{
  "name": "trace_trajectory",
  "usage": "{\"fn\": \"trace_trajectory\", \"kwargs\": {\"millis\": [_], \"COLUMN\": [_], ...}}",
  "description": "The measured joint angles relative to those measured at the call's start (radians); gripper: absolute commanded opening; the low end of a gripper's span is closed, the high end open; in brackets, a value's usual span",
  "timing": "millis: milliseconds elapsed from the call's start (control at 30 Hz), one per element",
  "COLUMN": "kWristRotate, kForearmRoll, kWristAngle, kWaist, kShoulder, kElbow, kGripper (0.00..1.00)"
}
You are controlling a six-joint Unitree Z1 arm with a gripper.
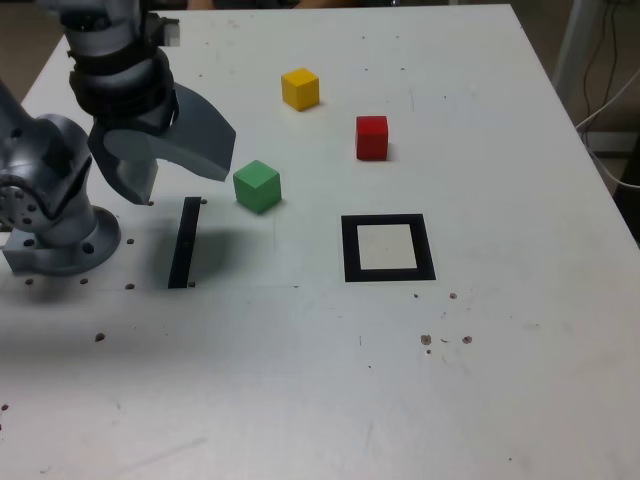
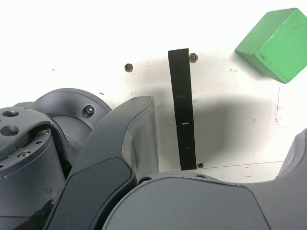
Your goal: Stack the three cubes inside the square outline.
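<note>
The gripper should next move to the red cube behind the empty square outline and close on its opposite sides (image 1: 371,141).
Three cubes lie apart on the white table in the exterior view: yellow cube (image 1: 300,88) farthest back, red cube (image 1: 371,137) right of it, green cube (image 1: 257,186) nearer the arm. The square outline (image 1: 350,248), a black border with a pale centre, lies in front of the red cube and holds nothing. My gripper (image 1: 180,165) hangs above the table just left of the green cube, jaws spread wide and empty. In the wrist view the gripper (image 2: 220,139) is open over a black strip (image 2: 182,110), with the green cube (image 2: 276,43) off to one side.
A straight black strip (image 1: 185,242) lies on the table below the gripper. The arm's grey base (image 1: 50,220) stands at the exterior view's left edge. Small screw holes dot the tabletop (image 1: 300,380). Cables hang past the table's right edge.
</note>
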Motion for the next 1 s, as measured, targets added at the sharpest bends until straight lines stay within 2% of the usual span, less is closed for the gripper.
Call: {"fn": "trace_trajectory", "kwargs": {"millis": [600, 700, 900, 1000], "kWristRotate": [0.0, 0.0, 0.001, 0.035], "kForearmRoll": [0.0, 0.0, -0.002, 0.015], "kWristAngle": [0.001, 0.011, 0.056, 0.051], "kWaist": [0.0, 0.0, 0.0, 0.017], "kShoulder": [0.009, 0.008, 0.008, 0.03], "kElbow": [0.002, 0.003, 0.003, -0.023], "kGripper": [0.99, 0.99, 0.99, 0.99]}}
